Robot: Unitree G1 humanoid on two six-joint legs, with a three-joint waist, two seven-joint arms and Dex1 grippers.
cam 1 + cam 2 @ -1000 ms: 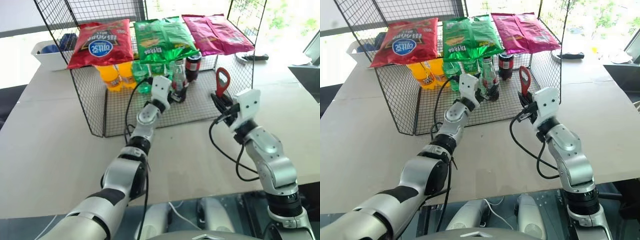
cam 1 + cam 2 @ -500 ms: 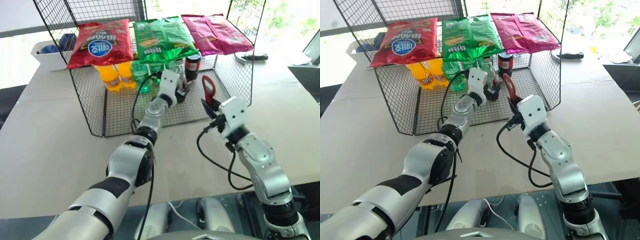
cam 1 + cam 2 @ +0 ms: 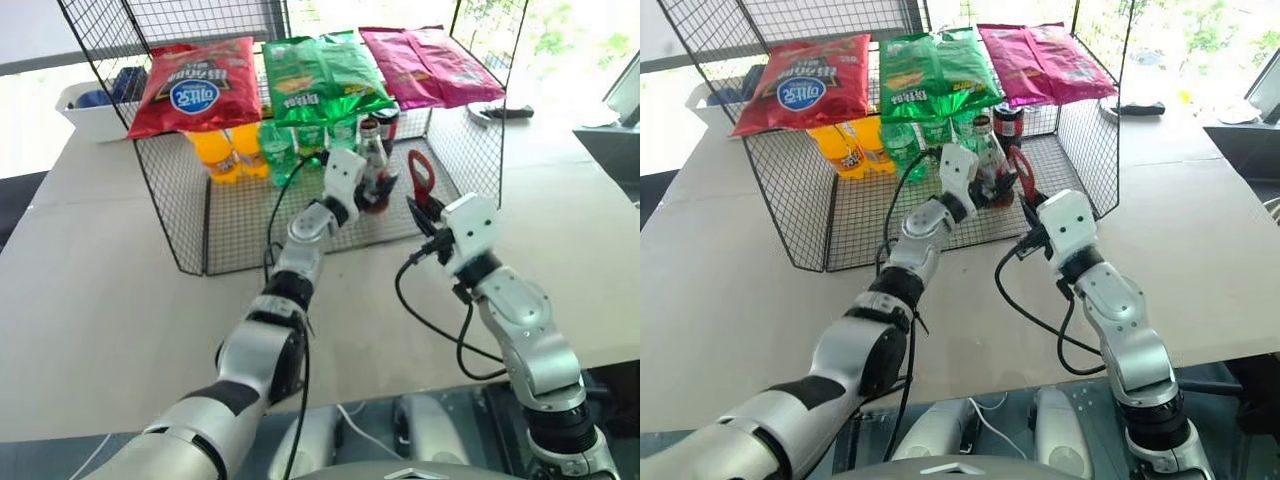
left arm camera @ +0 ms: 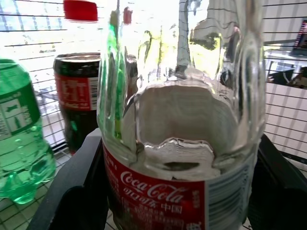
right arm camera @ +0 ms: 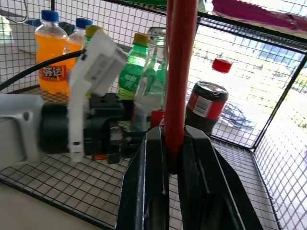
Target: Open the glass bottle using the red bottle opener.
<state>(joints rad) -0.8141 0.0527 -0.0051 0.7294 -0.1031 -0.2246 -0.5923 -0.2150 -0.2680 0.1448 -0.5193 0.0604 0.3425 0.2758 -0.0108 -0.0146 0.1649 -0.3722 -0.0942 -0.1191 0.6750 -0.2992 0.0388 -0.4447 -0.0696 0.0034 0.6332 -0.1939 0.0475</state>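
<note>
My left gripper needs to put the glass bottle down in front, as it holds it by its label inside the cage, and grip nearer its neck (image 3: 371, 138) before prying.
The glass bottle (image 3: 371, 158) stands upright at the front of the wire cage, clear with a red label band (image 4: 158, 191) and a small metal cap. My left gripper (image 3: 377, 193) is shut on its lower body, a black finger (image 4: 67, 191) pressing on each side. Just to its right is the red bottle opener (image 3: 419, 174), upright with its oval loop on top. My right gripper (image 3: 423, 212) is shut on its lower end (image 5: 180, 72). Opener and bottle are close together but apart.
The black wire cage (image 3: 180, 220) carries red (image 3: 197, 85), green (image 3: 325, 78) and magenta (image 3: 430, 65) snack bags on top. Inside stand orange bottles (image 3: 222, 152), green bottles (image 3: 278, 150) and a dark cola bottle (image 4: 76, 100). A white bin (image 3: 95, 108) sits at the back left.
My left gripper has closed on the glass bottle and drawn it forward and right, away from the other bottles. The right gripper has brought the opener left, nearer the bottle.
</note>
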